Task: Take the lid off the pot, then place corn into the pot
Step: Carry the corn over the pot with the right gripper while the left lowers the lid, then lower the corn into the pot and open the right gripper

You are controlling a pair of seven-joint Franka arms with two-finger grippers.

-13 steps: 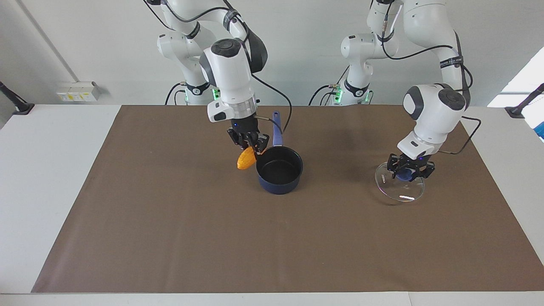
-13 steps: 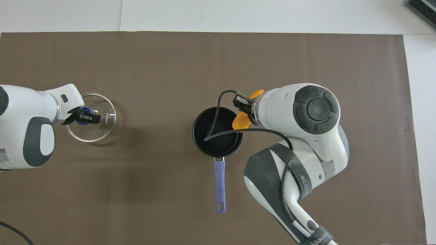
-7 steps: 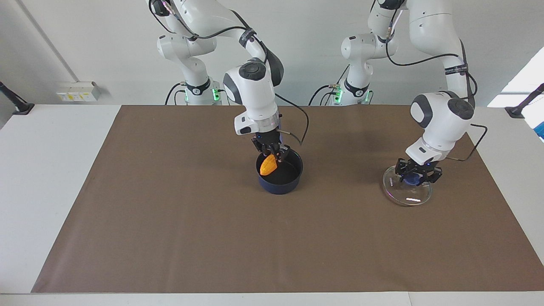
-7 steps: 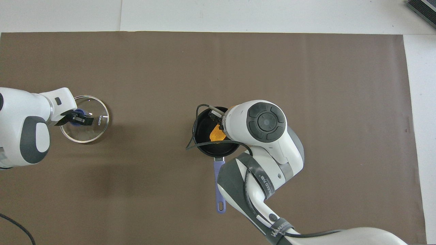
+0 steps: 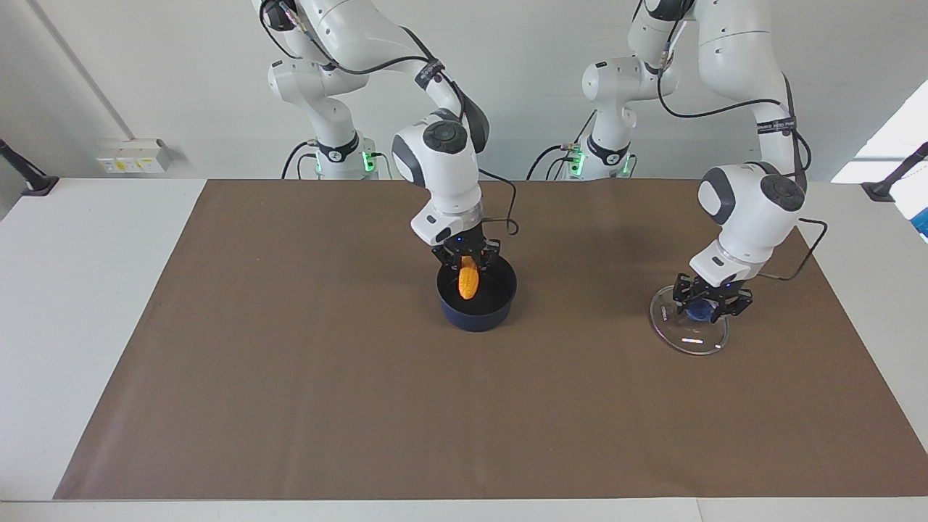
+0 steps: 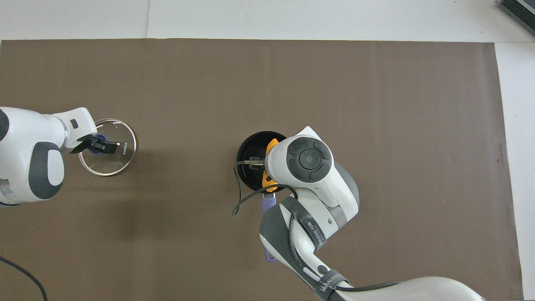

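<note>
The robot's right gripper will release the corn near the middle of the pot's black bottom [image 6: 266, 164], in line with the pot's handle.
The dark blue pot [image 5: 475, 317] stands mid-mat with its black inside open; in the overhead view [image 6: 250, 151] my right arm covers most of it and part of its handle [image 6: 269, 204]. My right gripper [image 5: 467, 262] is shut on the yellow-orange corn [image 5: 468, 282], which lies about level in the pot's mouth, in line with the handle; the corn's ends show in the overhead view [image 6: 272, 144]. My left gripper [image 5: 708, 305] is shut on the blue knob of the glass lid [image 5: 685, 330], low at the mat toward the left arm's end; it also shows from overhead [image 6: 115, 161].
A brown mat [image 5: 290, 377] covers most of the white table [image 5: 72, 290]. The right wrist's black cable [image 6: 238, 196] loops over the pot's rim. A dark object [image 6: 518, 8] lies at the table's corner farthest from the robots.
My right gripper carried the corn from beside the pot to over it and lowered it into the mouth, turning the cob in line with the pot's handle. My left gripper, still holding the lid, shifted only slightly.
</note>
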